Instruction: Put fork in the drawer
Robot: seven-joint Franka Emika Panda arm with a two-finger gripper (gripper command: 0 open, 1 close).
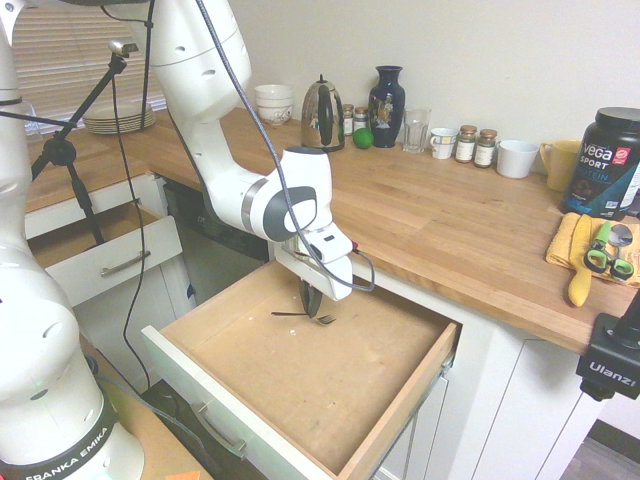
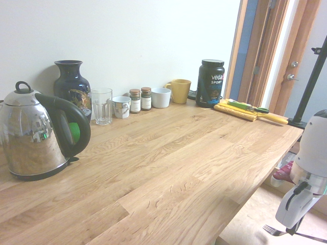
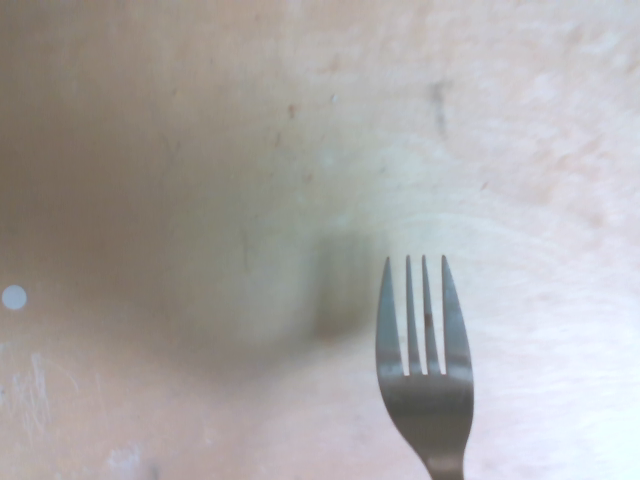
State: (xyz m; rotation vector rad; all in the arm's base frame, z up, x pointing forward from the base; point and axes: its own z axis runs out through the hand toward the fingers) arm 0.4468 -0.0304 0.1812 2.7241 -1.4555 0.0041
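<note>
Next, the gripper releases the fork on the bare wooden bottom beside the small white speck (image 1: 301, 333), toward the back of the drawer. The fork is now just above the wood.
The slim silver fork (image 1: 325, 320) lies level between the fingers of my gripper (image 1: 310, 311), which is shut on its handle. The gripper reaches down into the wide open drawer (image 1: 300, 380), near its back part, with the fork just above the bare wooden bottom. From the other side, the fork's tines (image 2: 271, 230) stick out left of the gripper (image 2: 291, 232) over the drawer bottom (image 2: 245, 229). The wrist view shows the fork (image 3: 425, 350) close over the wood with a soft shadow beside it.
The drawer's white front with its bar handle (image 1: 220, 432) faces the camera. A smaller white drawer (image 1: 100, 258) stands open at the left. The wooden counter (image 1: 450, 220) carries a kettle (image 1: 322, 115), vase (image 1: 387, 105), jars, cups and a black tub (image 1: 605, 165).
</note>
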